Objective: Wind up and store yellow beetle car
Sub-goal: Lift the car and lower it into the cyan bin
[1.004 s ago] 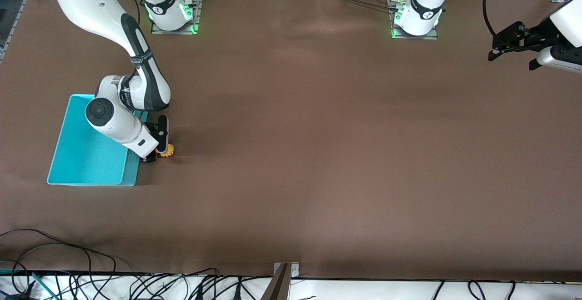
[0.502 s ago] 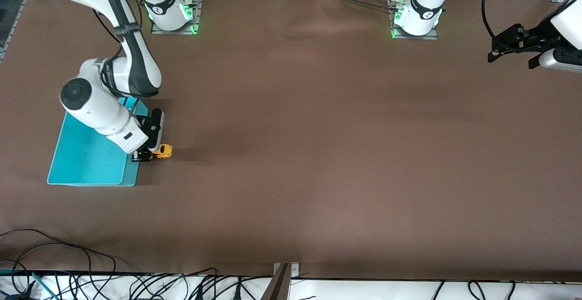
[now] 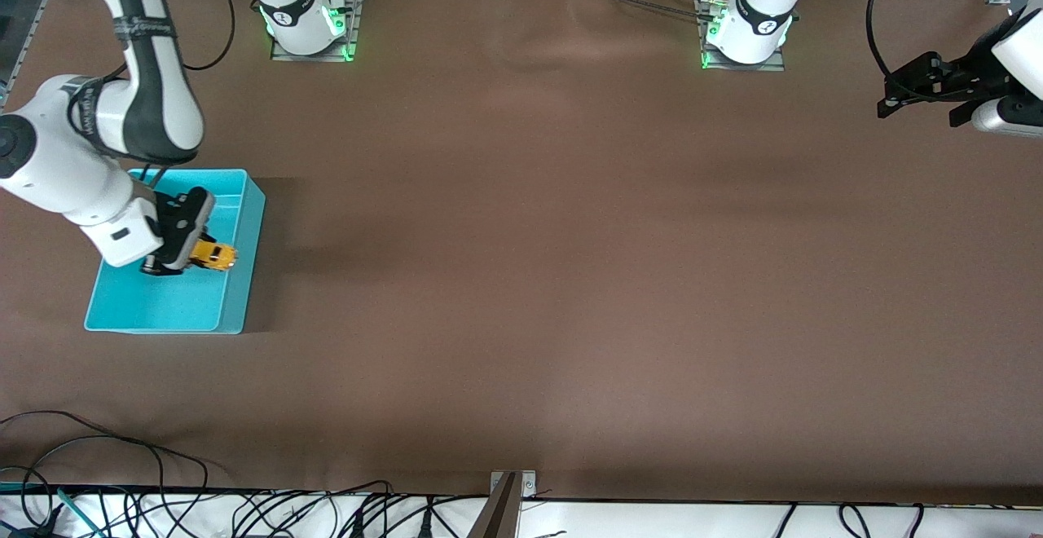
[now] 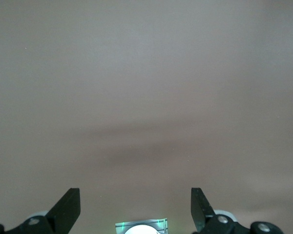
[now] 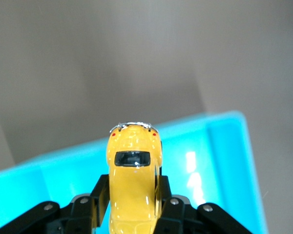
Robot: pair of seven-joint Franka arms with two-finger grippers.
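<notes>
My right gripper should put the yellow beetle car down on the turquoise bin's bottom, near its middle (image 3: pixel 192 229) toward the arm bases.
The yellow beetle car (image 3: pixel 215 255) is a tiny yellow-orange toy with dark windows. My right gripper (image 3: pixel 195 251) is shut on it and holds it in the air over the turquoise bin (image 3: pixel 243 220). In the right wrist view the car (image 5: pixel 133 170) sits between the two black fingers (image 5: pixel 97 195), above the bin's inside (image 5: pixel 224 165). My left gripper (image 3: pixel 917 91) is open and empty, up in the air over the left arm's end of the table; its wrist view shows its fingers (image 4: pixel 68 207) wide apart over bare brown table, and that arm waits.
The bin stands on the brown table at the right arm's end. The two arm bases (image 3: pixel 305 12) (image 3: pixel 750 20) stand at the table's back edge. Cables (image 3: pixel 122 473) lie along the edge nearest the front camera.
My right gripper has lifted the car off the table beside the bin and carried it over the bin's wall, so it now hangs above the bin's inside. The left arm has barely shifted.
</notes>
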